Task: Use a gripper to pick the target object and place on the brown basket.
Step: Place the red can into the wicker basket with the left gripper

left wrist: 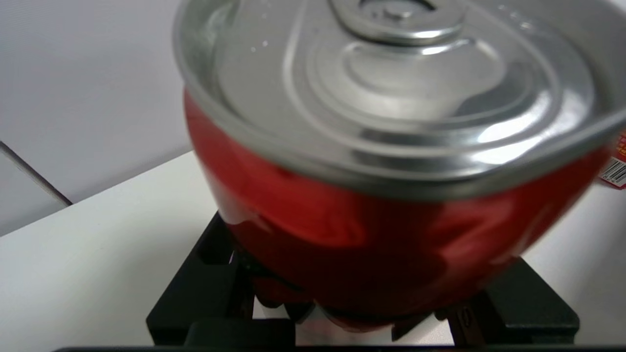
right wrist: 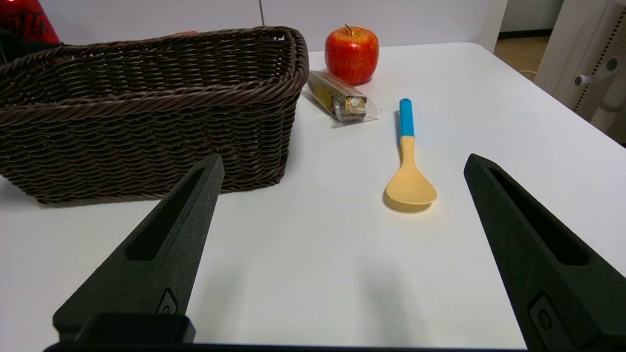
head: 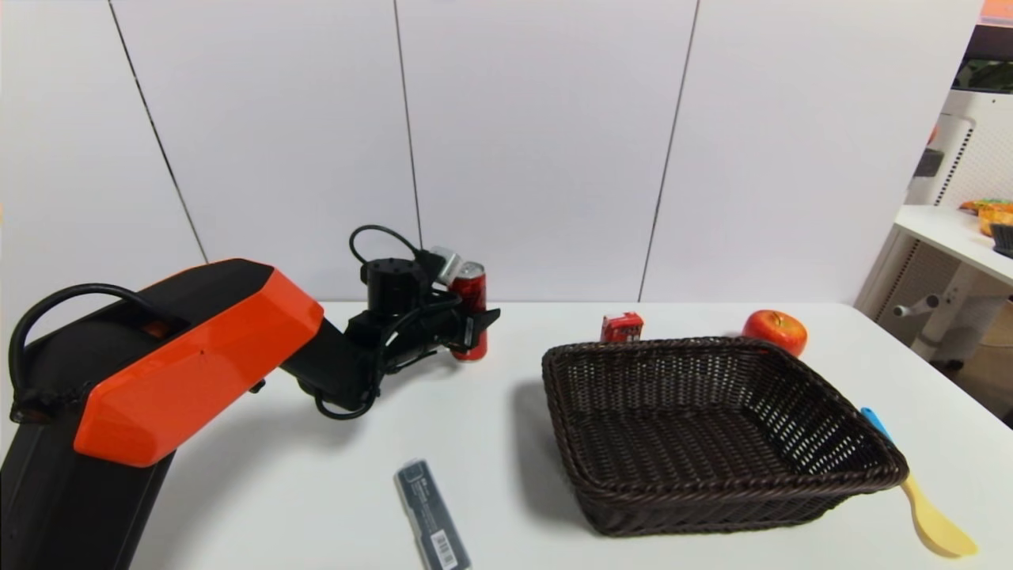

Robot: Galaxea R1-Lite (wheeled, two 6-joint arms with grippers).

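Note:
The red soda can, now upright at the table's back, will be released by my left gripper above the brown basket's bottom and drop upright onto it, close to the basket's front rim (head: 680, 471).
The red soda can (head: 472, 294) with a silver top stands upright at the back of the white table, left of the brown basket (head: 712, 345). My left gripper (head: 476, 328) has a finger on each side of the can's lower half and is shut on it. In the left wrist view the can (left wrist: 391, 230) fills the space between the black fingers (left wrist: 220, 283). I cannot tell whether its base touches the table. My right gripper (right wrist: 345, 161) is open and empty, low over the table beside the basket (right wrist: 146, 93); it is out of the head view.
A small red box (head: 622, 326) and a red apple (head: 775, 330) lie behind the basket. A blue-handled yellow spoon (head: 922, 495) lies to its right, a wrapped chocolate pack (right wrist: 337, 98) near the apple. A black pack (head: 431, 514) lies at the front.

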